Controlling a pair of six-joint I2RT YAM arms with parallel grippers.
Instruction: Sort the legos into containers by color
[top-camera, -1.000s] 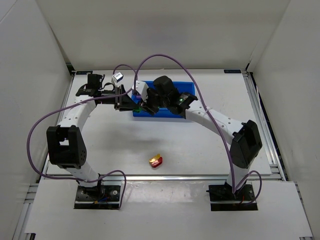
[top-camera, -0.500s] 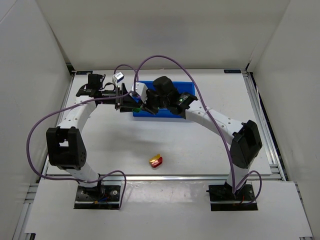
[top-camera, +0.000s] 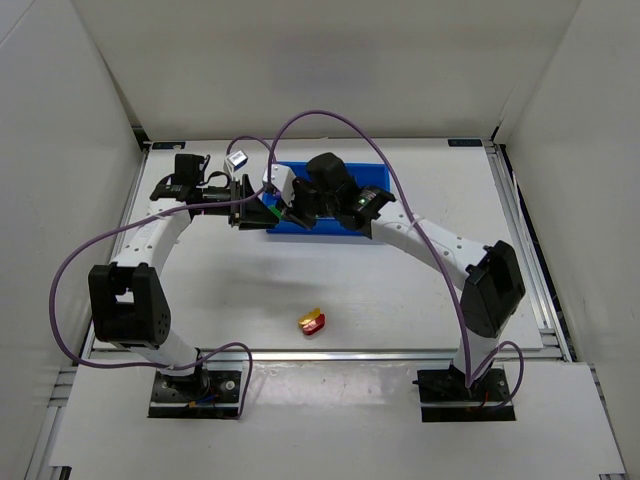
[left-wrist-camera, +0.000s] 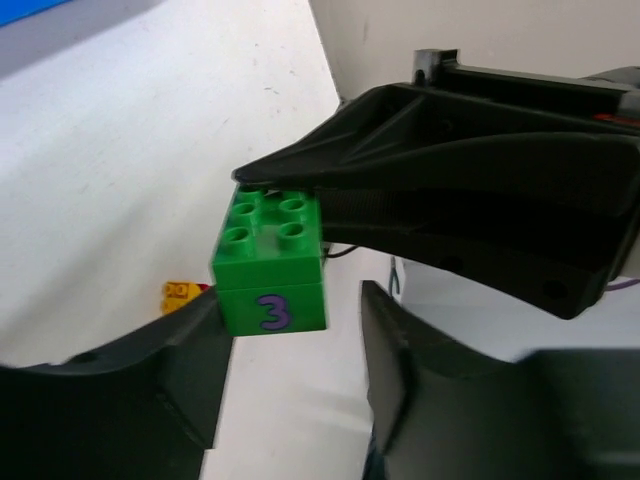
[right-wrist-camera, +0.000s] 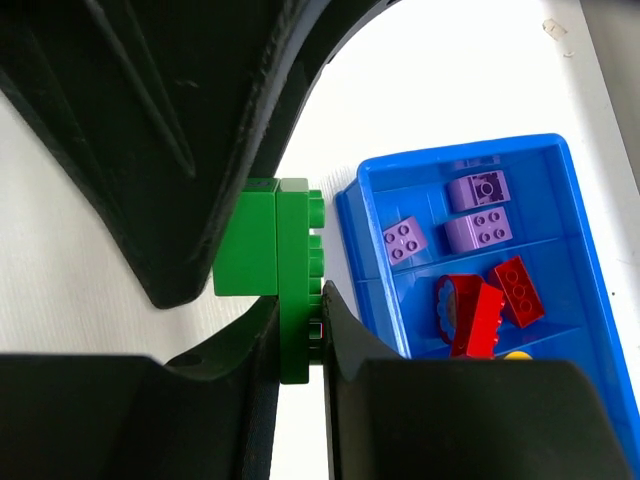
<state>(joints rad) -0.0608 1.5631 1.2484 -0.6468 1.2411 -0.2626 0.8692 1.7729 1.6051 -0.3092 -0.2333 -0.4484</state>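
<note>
Next, I release the flat green lego with my right gripper in the blue tray's end compartment (top-camera: 372, 199), farthest from the purple legos.
My right gripper (right-wrist-camera: 300, 305) is shut on a green lego (right-wrist-camera: 295, 230), a flat piece with a block marked "3" (left-wrist-camera: 270, 265) stuck to it. It holds it in the air just left of the blue tray (right-wrist-camera: 545, 200). My left gripper (left-wrist-camera: 295, 330) is open around the block. Its left finger (left-wrist-camera: 190, 350) touches the block and its right finger stands apart. In the top view both grippers, left (top-camera: 252, 207) and right (top-camera: 287, 212), meet at the tray's left end (top-camera: 340, 227). The tray holds purple legos (right-wrist-camera: 478, 212) and red legos (right-wrist-camera: 480, 305) in separate compartments.
A joined red and yellow lego (top-camera: 313, 321) lies on the table near the front edge, and it also shows in the left wrist view (left-wrist-camera: 180, 293). Purple cables loop over both arms. White walls ring the table.
The left arm has shifted slightly and its gripper has edged toward the front. The right gripper still holds the green lego in about the same spot.
</note>
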